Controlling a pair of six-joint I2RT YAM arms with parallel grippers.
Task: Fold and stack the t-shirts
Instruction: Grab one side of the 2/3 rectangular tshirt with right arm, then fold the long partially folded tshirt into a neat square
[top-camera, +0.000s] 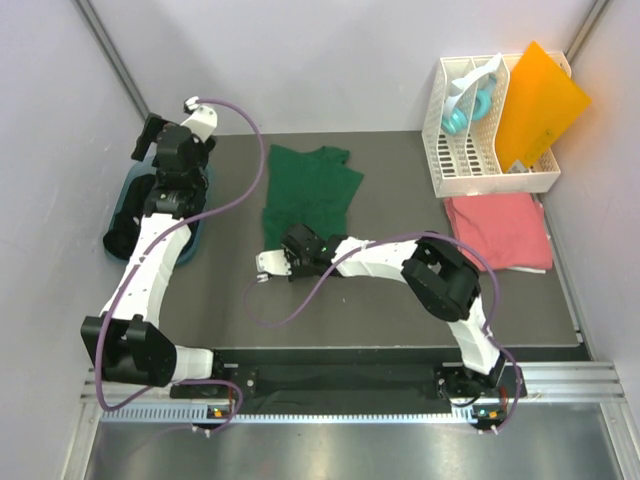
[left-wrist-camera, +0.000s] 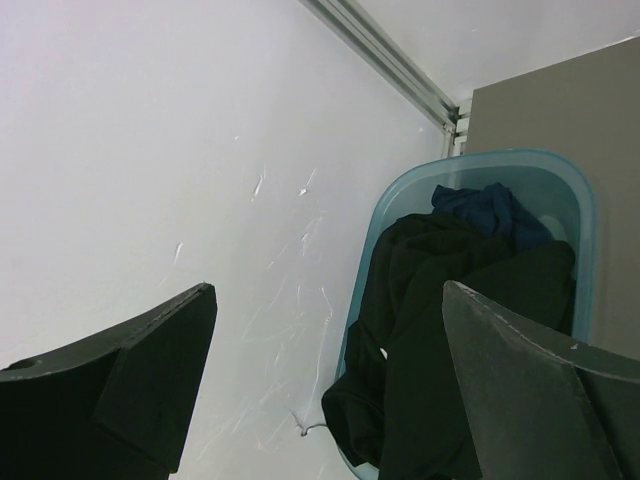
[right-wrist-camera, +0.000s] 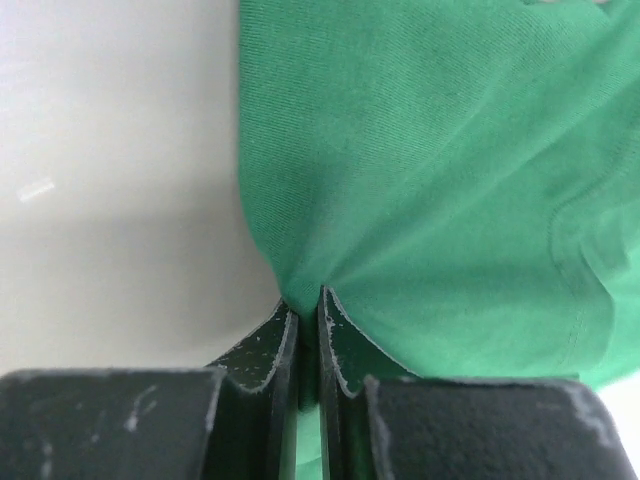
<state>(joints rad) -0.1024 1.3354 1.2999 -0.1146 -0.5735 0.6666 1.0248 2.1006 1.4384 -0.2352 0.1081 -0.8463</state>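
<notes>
My right gripper needs to let go of the dark green t-shirt on the middle of the table (top-camera: 310, 271), toward the front edge.
A dark green t-shirt (top-camera: 308, 188) lies spread at the back middle of the table. My right gripper (top-camera: 285, 240) is at its near left corner and is shut on a pinch of the green cloth (right-wrist-camera: 430, 150), the fingertips (right-wrist-camera: 308, 298) pressed together over the fold. A coral pink t-shirt (top-camera: 498, 228) lies folded at the right. Black and dark t-shirts (left-wrist-camera: 470, 300) are heaped in a blue basin (left-wrist-camera: 480, 160) at the far left. My left gripper (top-camera: 148, 150) hangs open above that basin, and its fingers (left-wrist-camera: 328, 290) hold nothing.
A white slotted rack (top-camera: 480, 160) stands at the back right with an orange sheet (top-camera: 538, 105) leaning in it and a teal-and-white item inside. The blue basin (top-camera: 192, 248) sits against the left wall. White walls close in on three sides.
</notes>
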